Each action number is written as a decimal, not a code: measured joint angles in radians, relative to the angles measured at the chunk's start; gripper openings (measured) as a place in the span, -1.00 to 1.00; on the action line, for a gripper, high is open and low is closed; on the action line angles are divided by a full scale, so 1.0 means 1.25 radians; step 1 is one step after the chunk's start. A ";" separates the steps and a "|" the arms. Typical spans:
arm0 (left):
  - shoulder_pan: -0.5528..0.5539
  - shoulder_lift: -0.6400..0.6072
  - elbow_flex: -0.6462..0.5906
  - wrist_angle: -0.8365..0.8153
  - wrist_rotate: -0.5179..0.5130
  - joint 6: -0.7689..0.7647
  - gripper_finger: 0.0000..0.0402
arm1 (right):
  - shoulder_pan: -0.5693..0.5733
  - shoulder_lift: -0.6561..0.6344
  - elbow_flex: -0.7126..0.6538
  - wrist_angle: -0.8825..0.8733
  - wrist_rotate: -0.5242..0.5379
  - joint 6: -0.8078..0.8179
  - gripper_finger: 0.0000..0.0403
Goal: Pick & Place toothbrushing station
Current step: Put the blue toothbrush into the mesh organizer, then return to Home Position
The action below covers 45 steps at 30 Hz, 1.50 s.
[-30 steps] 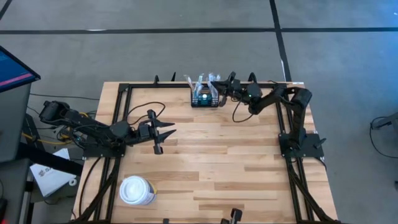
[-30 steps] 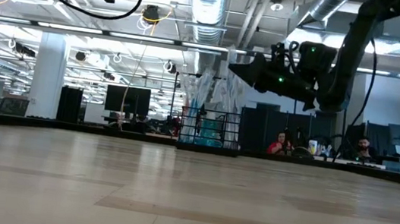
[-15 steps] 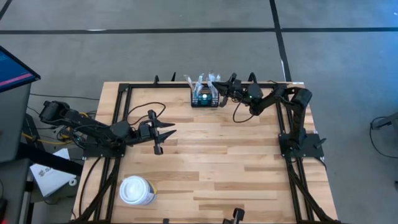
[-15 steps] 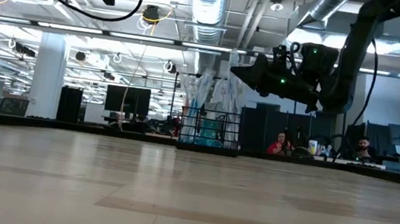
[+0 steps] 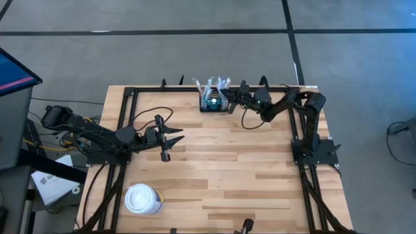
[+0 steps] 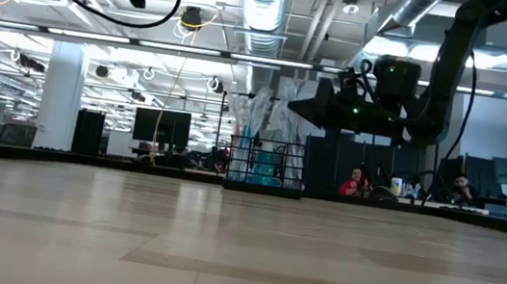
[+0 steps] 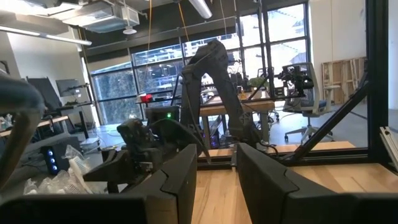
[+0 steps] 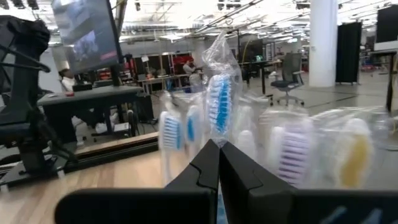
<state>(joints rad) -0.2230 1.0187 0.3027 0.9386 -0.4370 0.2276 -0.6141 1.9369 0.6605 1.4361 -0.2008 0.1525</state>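
The robot's right gripper will open to let the blue toothbrush stand in the toothbrushing station's end (image 5: 223, 102) by the robot's right arm.
The toothbrushing station (image 5: 213, 104), a small black wire-mesh box, stands on its base at the table's far edge (image 6: 265, 168). Several plastic-wrapped toothbrushes (image 8: 219, 106) stick up out of it. My right gripper (image 5: 225, 97) is shut and roughly level. It hovers just right of the station at the height of the brush heads (image 6: 291, 110), with its tips (image 8: 219, 148) right before the wrapped blue brush. My left gripper (image 5: 175, 142) waits open above the table's left middle, with nothing between its fingers (image 7: 217, 177). My right gripper's shut fingertips (image 8: 211, 155) stand right against the plastic wrap of the blue toothbrush (image 8: 217, 127), coming level from the table's right. I cannot tell whether they touch the wrap.
A white lidded tub (image 5: 143, 199) stands near the table's front left. A black frame rail (image 5: 130, 91) runs round the wooden tabletop. Bare wood lies between the station and the tub.
My right gripper has sunk a little and tipped its tips down from a slant toward level, beside the toothbrush heads, rolling slightly. It has stayed shut. The station has not moved.
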 joint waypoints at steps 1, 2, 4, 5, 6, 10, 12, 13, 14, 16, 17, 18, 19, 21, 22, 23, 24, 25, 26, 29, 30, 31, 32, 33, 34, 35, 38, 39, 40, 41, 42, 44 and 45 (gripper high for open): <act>0.000 0.000 0.000 0.000 0.000 0.000 -0.46 | 0.002 0.000 0.000 0.000 -0.001 -0.001 -1.00; 0.000 0.000 0.000 0.000 0.000 0.000 -0.46 | 0.005 0.000 0.000 -0.001 -0.001 -0.002 -1.00; 0.000 0.000 0.000 0.000 0.000 0.000 -0.46 | 0.011 0.000 0.000 -0.009 -0.002 -0.003 -1.00; 0.000 0.000 0.000 0.000 0.000 0.000 -0.46 | 0.013 0.000 0.000 -0.020 -0.002 -0.006 -1.00; 0.000 0.000 0.000 -0.001 0.000 0.000 -0.46 | 0.015 0.000 0.000 -0.032 -0.002 -0.015 -1.00; 0.000 0.000 0.000 -0.005 0.000 0.000 -0.46 | 0.020 0.000 -0.025 -0.038 0.002 -0.032 -1.00; 0.000 0.000 0.000 -0.006 0.000 0.000 -0.46 | 0.019 0.000 -0.046 -0.026 0.011 -0.032 -1.00; 0.000 0.000 0.000 -0.006 0.000 0.000 -0.46 | 0.019 0.000 -0.056 -0.020 0.013 -0.037 -1.00; 0.000 0.000 0.000 -0.006 0.000 0.000 -0.46 | 0.018 0.000 -0.066 -0.005 0.014 -0.038 -1.00; 0.000 0.000 0.000 -0.006 0.000 0.000 -0.46 | 0.018 0.000 -0.086 0.023 0.017 -0.038 -1.00; 0.000 0.000 0.000 -0.006 0.000 0.000 -0.46 | 0.018 0.000 -0.094 0.029 0.021 -0.039 -1.00; 0.000 0.000 0.000 -0.006 0.000 0.000 -0.46 | 0.018 0.000 -0.102 0.035 0.023 -0.038 -1.00; 0.000 0.000 0.000 -0.006 0.000 0.000 -0.46 | 0.018 0.000 -0.106 0.037 0.024 -0.038 -1.00; 0.000 0.000 0.000 -0.006 0.000 0.000 -0.46 | 0.018 0.000 -0.108 0.038 0.023 -0.038 -1.00; 0.000 0.000 0.000 -0.006 0.000 0.000 -0.46 | 0.018 0.000 -0.108 0.037 0.021 -0.038 -1.00; 0.000 0.000 0.000 -0.006 0.000 0.000 -0.46 | 0.018 0.000 -0.108 0.037 0.018 -0.038 -1.00; 0.000 0.000 0.000 -0.006 0.000 0.000 -0.46 | 0.018 0.000 -0.108 0.037 0.018 -0.038 -1.00; 0.000 0.000 0.000 -0.006 0.000 0.000 -0.46 | 0.018 0.000 -0.108 0.037 0.018 -0.038 -1.00; 0.000 0.000 0.000 -0.006 0.000 0.000 -0.46 | 0.018 0.000 -0.108 0.037 0.018 -0.038 -1.00; 0.000 0.000 0.000 -0.006 0.000 0.000 -0.46 | 0.018 0.000 -0.108 0.037 0.016 -0.038 -1.00; 0.000 0.000 0.000 -0.006 0.000 0.000 -0.46 | 0.018 0.000 -0.108 0.037 0.016 -0.038 -1.00; 0.000 0.000 0.000 -0.006 0.000 0.000 -0.46 | 0.018 0.000 -0.108 0.036 0.016 -0.038 -1.00; 0.000 0.000 0.000 -0.006 0.000 0.000 -0.46 | 0.018 0.000 -0.108 0.035 0.016 -0.038 -1.00; 0.000 0.000 0.000 -0.006 0.000 0.000 -0.46 | 0.018 0.000 -0.108 0.033 0.016 -0.038 -0.99; 0.000 0.000 0.000 -0.006 0.000 0.000 -0.46 | 0.018 0.000 -0.108 0.032 0.015 -0.037 -0.98; 0.000 0.000 0.000 -0.007 0.000 0.000 -0.46 | 0.018 0.000 -0.109 0.031 0.015 -0.033 -0.95; 0.000 0.000 0.000 -0.010 0.000 0.000 -0.46 | 0.015 0.000 -0.109 0.031 0.014 -0.025 -0.82; 0.000 0.000 0.000 -0.010 0.000 0.000 -0.46 | 0.012 0.000 -0.109 0.031 0.010 -0.025 -0.77; 0.000 0.000 0.000 -0.010 0.000 0.000 -0.46 | 0.009 0.000 -0.109 0.031 0.006 -0.024 -0.72; 0.000 0.000 0.000 -0.011 0.000 0.000 -0.46 | 0.006 0.000 -0.109 0.031 -0.003 -0.023 -0.67; 0.000 0.000 0.000 -0.012 0.000 0.000 -0.46 | 0.002 0.000 -0.109 0.031 -0.010 -0.023 -0.62; 0.000 0.000 0.000 -0.012 0.000 0.000 -0.46 | -0.001 0.000 -0.109 0.031 -0.024 -0.023 -0.54; 0.000 0.000 0.000 -0.012 0.000 0.000 -0.46 | -0.003 0.000 -0.109 0.031 -0.030 -0.023 -0.51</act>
<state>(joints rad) -0.2233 1.0184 0.3027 0.9234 -0.4370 0.2276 -0.6176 1.9366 0.5243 1.4746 -0.2388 0.1242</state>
